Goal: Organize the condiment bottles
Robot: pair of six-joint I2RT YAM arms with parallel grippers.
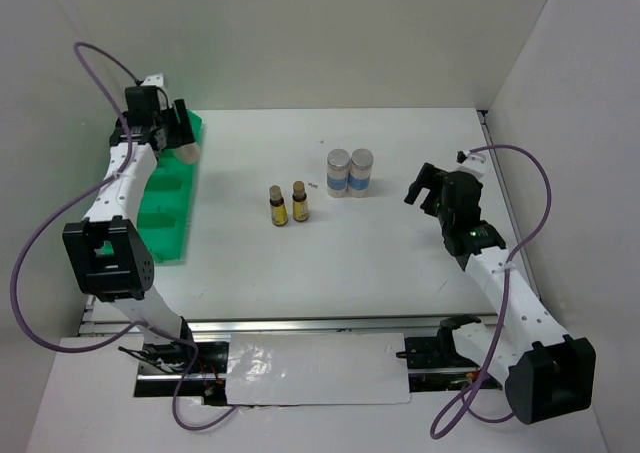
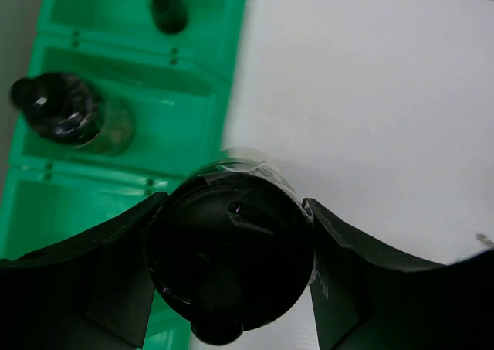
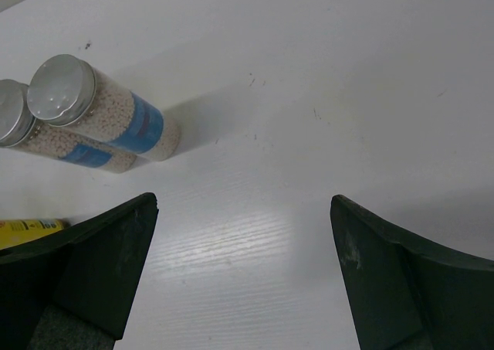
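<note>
The clear black-capped bottle will go down from my left gripper in the green tray [image 1: 172,163] [image 2: 168,130], beside the nearer dark bottle.
My left gripper [image 1: 178,131] is shut on a clear black-capped bottle [image 1: 187,153] above the right edge of the green tray [image 1: 165,218] at the far left. In the left wrist view the fingers [image 2: 116,273] clamp its black cap [image 2: 231,249]. Two dark bottles [image 2: 71,115] [image 2: 168,10] stand in tray compartments [image 2: 46,203]. Two amber yellow-labelled bottles [image 1: 278,205] [image 1: 299,201] stand mid-table. Two silver-lidded blue-labelled jars [image 1: 339,173] [image 1: 361,171] stand side by side behind them; both show in the right wrist view [image 3: 104,109] [image 3: 42,137]. My right gripper [image 1: 422,185] [image 3: 243,246] is open and empty, right of the jars.
White walls close the table at the back and on both sides. A yellow label [image 3: 27,228] shows at the left edge of the right wrist view. Bare white tabletop [image 1: 400,263] lies between the bottles and the right arm.
</note>
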